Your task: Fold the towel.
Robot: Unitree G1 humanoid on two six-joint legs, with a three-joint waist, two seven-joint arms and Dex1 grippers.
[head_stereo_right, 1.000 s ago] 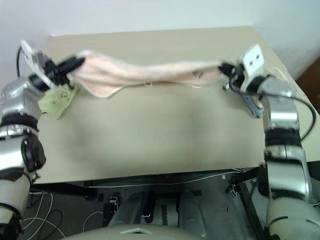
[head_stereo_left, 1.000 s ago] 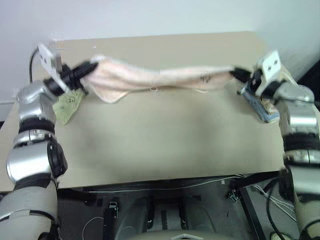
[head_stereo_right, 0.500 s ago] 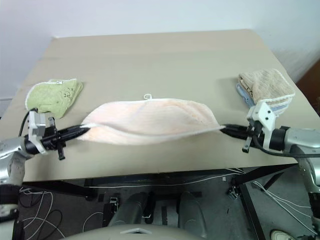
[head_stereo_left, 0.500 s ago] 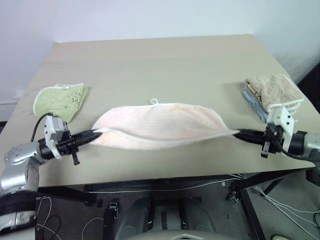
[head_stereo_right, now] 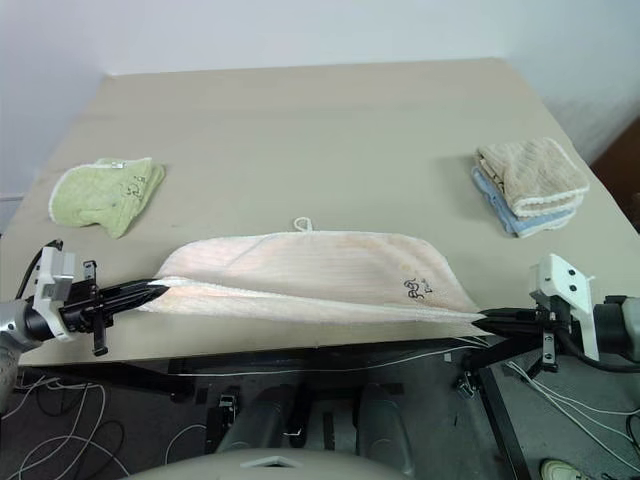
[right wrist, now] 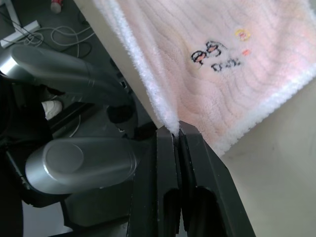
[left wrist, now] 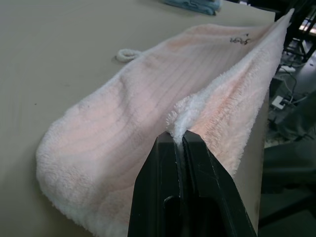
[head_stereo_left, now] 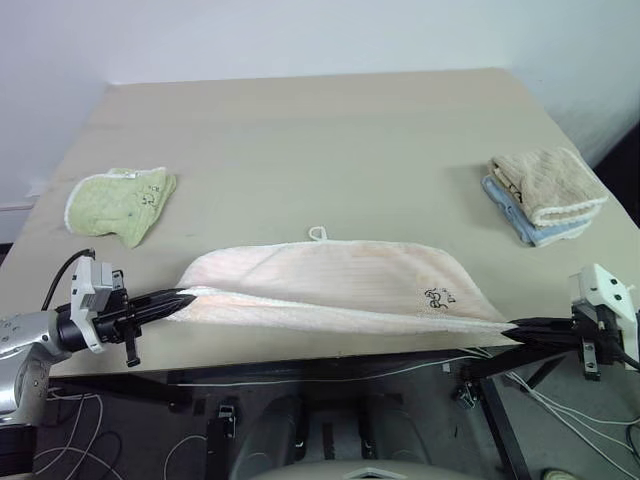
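Next, my left gripper lets go of the pale pink towel's near corner on its far corner (head_stereo_left: 209, 249) (left wrist: 64, 131) closest to the light green towel.
The pale pink towel (head_stereo_left: 330, 285) lies open, not yet folded, along the table's near edge, its near side held up, its white loop (head_stereo_left: 317, 233) at the far side and a small dark printed mark (head_stereo_left: 436, 297) near its right end. My left gripper (head_stereo_left: 188, 296) is shut on the towel's near left corner, low over the table edge. Off the front right edge of the table, my right gripper (head_stereo_right: 480, 319) is shut on the near right corner. In the left wrist view the black fingers (left wrist: 195, 163) pinch the white-edged corner (left wrist: 183, 116). The right wrist view shows the fingers (right wrist: 168, 148) clamped on the white edging.
A light green towel (head_stereo_left: 120, 203) lies at the table's left side. A beige towel (head_stereo_left: 545, 182) sits stacked on a blue one (head_stereo_left: 520, 218) at the right side. The far half of the tan table (head_stereo_left: 320, 130) is bare. Cables and a frame lie below the front edge.
Both grippers pulled the towel's corners back toward the front edge and down. The towel came nearer, still unfolded, and the printed mark now faces up.
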